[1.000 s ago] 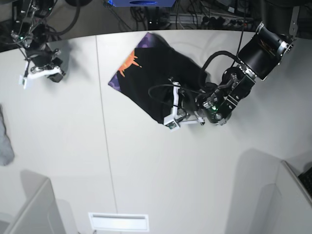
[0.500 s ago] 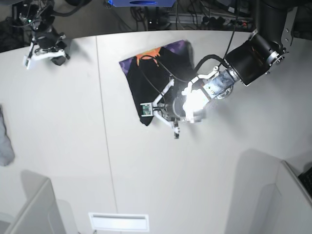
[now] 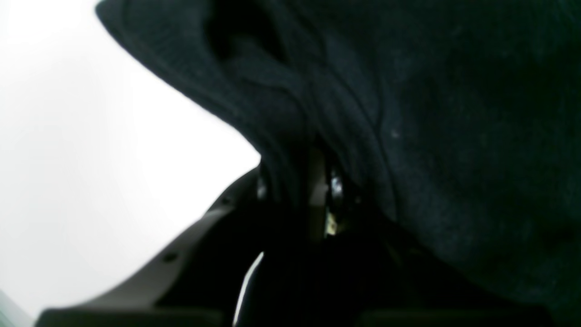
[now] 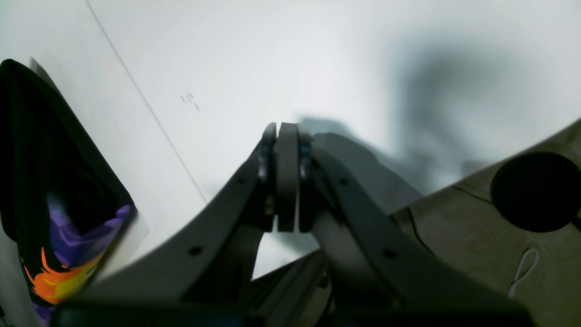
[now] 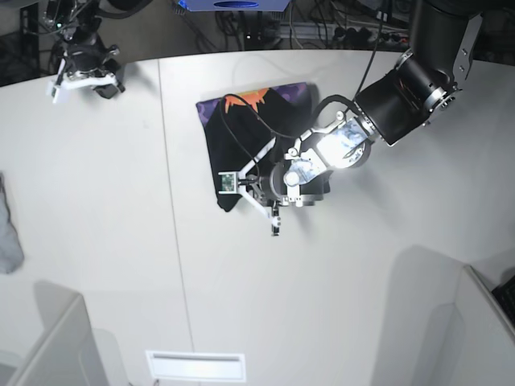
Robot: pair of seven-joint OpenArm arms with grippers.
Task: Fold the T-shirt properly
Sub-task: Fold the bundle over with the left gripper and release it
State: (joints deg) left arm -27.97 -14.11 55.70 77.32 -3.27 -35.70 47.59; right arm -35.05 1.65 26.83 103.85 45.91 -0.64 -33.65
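The robot's left gripper should set the black T-shirt down straight on the white table, slightly closer to the seam (image 5: 249, 155).
The black T-shirt (image 5: 253, 133) lies folded on the white table (image 5: 105, 201), its orange and purple print showing along the far edge. My left gripper (image 5: 241, 193) is at the middle of the shirt's near edge, shut on it. The left wrist view shows dark cloth (image 3: 431, 113) bunched and pinched in the left gripper (image 3: 313, 186). My right gripper (image 5: 84, 79) hovers at the table's far left edge, well away from the shirt. In its wrist view the right gripper (image 4: 286, 177) is shut with nothing in it, and the T-shirt (image 4: 59, 181) shows at the left.
A small grey cloth (image 5: 8, 233) lies at the table's left edge. A seam (image 5: 173, 209) runs across the table left of the shirt. A white slotted plate (image 5: 195, 366) sits at the near edge. Cables and equipment crowd the space behind the table.
The left gripper has pulled the shirt's near edge leftward, and the shirt has swung round so its print now lies along the far edge. The right gripper has moved farther back and slightly right.
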